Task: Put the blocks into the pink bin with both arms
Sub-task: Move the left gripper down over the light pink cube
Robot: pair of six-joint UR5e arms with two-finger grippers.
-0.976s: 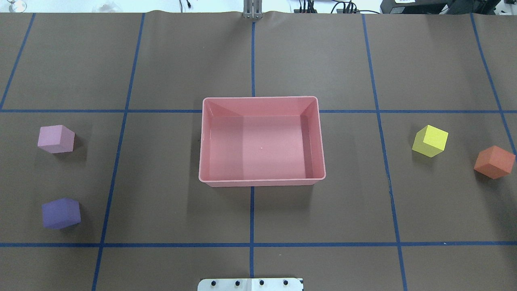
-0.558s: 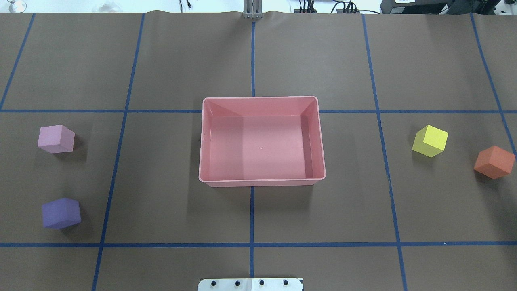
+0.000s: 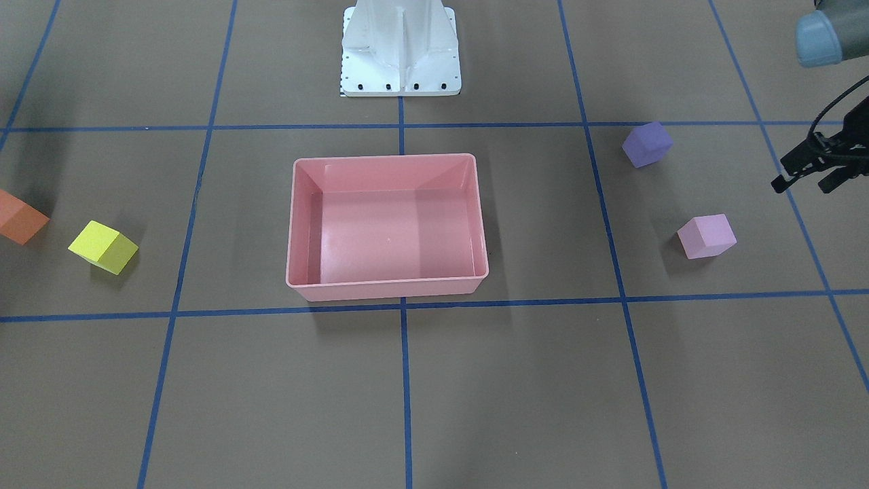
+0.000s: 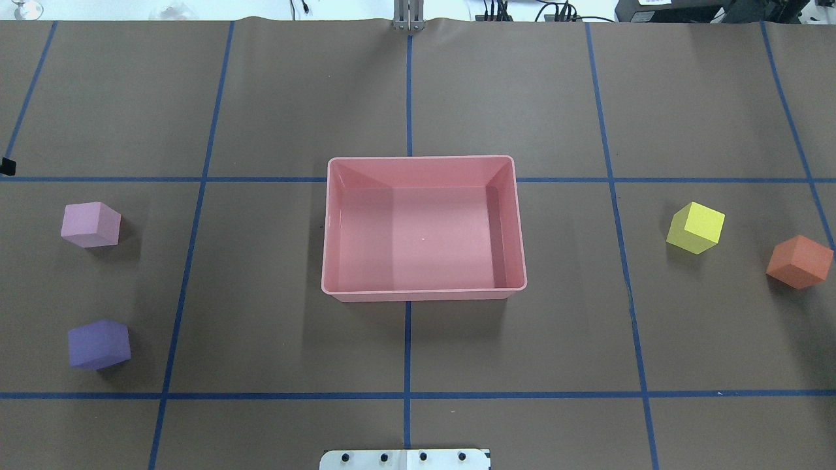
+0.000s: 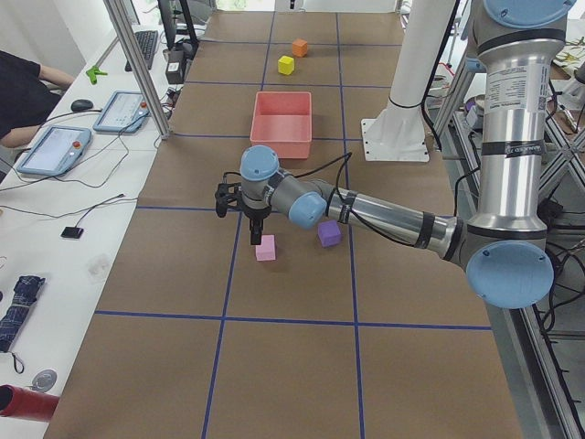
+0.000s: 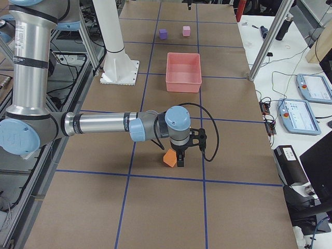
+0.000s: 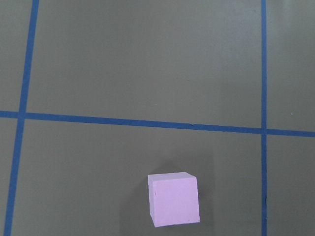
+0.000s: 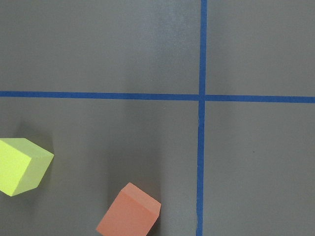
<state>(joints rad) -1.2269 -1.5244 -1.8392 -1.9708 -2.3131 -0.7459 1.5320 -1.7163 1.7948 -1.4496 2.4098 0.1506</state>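
Note:
Next, I move my left gripper to the middle of the light pink block [image 3: 709, 233] [image 7: 175, 200] and close it there, with its fingers on opposite sides.
The pink bin [image 4: 423, 295] stands empty mid-table. The light pink block [image 4: 91, 224] and purple block [image 4: 98, 344] lie to its left, the yellow block [image 4: 696, 227] and orange block [image 4: 799, 262] to its right. My left gripper [image 3: 804, 182] hovers open and empty, beyond the light pink block [image 3: 707, 236] on the side away from the bin; that block is low in the left wrist view [image 7: 173, 198]. My right gripper [image 6: 180, 158] shows only in the exterior right view, just beside the orange block [image 6: 169, 157]. It is open.
The white base plate [image 4: 405, 459] sits at the near edge of the table. Blue tape lines cross the brown table cover [image 4: 405, 352]. Tablets and cables lie on side benches beyond the far edge [image 5: 55, 146].
A black tip of my left gripper has come into the overhead view at its left edge. The blocks and the bin have not moved.

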